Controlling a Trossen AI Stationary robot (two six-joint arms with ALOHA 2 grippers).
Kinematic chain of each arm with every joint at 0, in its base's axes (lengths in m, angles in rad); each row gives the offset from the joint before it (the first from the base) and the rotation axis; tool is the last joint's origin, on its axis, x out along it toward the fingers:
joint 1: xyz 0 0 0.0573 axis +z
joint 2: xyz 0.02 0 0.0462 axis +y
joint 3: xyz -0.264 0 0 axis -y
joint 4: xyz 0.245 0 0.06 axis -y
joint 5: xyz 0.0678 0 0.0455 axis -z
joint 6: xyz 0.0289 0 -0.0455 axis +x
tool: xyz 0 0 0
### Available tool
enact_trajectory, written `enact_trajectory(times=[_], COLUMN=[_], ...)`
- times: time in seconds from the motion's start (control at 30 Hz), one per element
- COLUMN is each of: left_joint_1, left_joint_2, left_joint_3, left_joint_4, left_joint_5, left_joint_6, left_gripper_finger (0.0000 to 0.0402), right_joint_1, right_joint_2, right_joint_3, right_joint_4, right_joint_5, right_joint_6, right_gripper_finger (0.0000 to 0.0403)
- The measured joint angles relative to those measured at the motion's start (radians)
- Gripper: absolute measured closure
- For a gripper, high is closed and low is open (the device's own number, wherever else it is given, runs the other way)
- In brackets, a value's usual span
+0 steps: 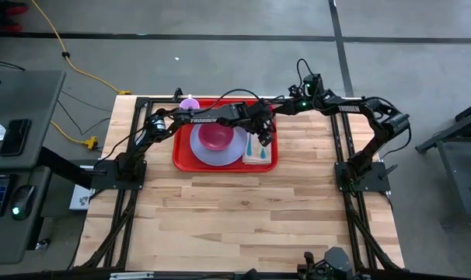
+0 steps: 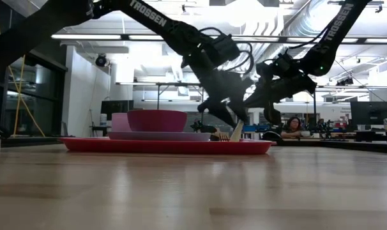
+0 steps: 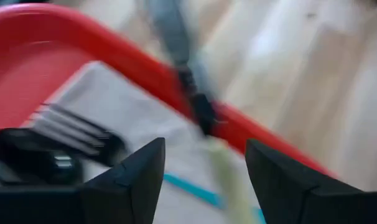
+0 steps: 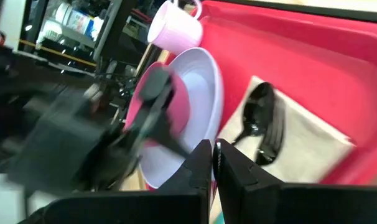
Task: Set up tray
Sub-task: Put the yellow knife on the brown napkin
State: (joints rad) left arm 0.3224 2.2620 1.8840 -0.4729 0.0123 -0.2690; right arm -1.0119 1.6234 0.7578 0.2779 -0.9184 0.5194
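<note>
The right gripper still holds the long utensil (image 3: 214, 143) at a slant by the tray's rim, so next the left gripper should take hold of it before the right one lets go and moves away.
The red tray (image 1: 181, 159) lies in the table's far middle. On it stand a lavender plate (image 1: 220, 153) with a pink bowl (image 1: 214, 137), a pink cup (image 1: 190, 103), and a white napkin (image 3: 126, 106) at its right end. A black fork (image 3: 76, 132) and a black spoon (image 4: 258, 115) lie on the napkin. My left gripper (image 3: 204, 180) hangs open just above the napkin. A blurred long utensil (image 3: 198, 106) runs between its fingers, touching neither, and across the tray's rim (image 3: 132, 65). My right gripper (image 4: 214, 155) is shut and holds the long utensil's upper end, above the tray's far right corner.
Bare wooden table (image 1: 243, 225) stretches from the tray to the near edge. The two arms stand close together over the tray's right end (image 1: 273, 148). Beyond the table, a desk with a keyboard and mouse (image 1: 18, 202) stands at the left.
</note>
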Motion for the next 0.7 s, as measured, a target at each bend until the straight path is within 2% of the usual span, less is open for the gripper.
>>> enact_trajectory(times=[0.13, 0.53, 0.7], left_joint_1=[0.001, -0.001, -0.001], left_joint_2=[0.002, 0.002, 0.002], left_joint_3=[-0.002, -0.001, -0.001], left_joint_4=[0.001, 0.025, 0.026], left_joint_5=[-0.07, -0.05, -0.049], left_joint_6=[0.013, 0.008, 0.002], left_gripper_finger=[0.0163, 0.0203, 0.0235], right_joint_1=[0.0, -0.001, -0.001], right_joint_2=[0.0, 0.0, 0.0], right_joint_3=[0.0, 0.0, 0.0], right_joint_4=[0.004, 0.019, 0.019], right_joint_5=[-0.001, -0.005, -0.005], right_joint_6=[0.0, 0.005, 0.005], right_gripper_finger=[0.0403, 0.0403, 0.0403])
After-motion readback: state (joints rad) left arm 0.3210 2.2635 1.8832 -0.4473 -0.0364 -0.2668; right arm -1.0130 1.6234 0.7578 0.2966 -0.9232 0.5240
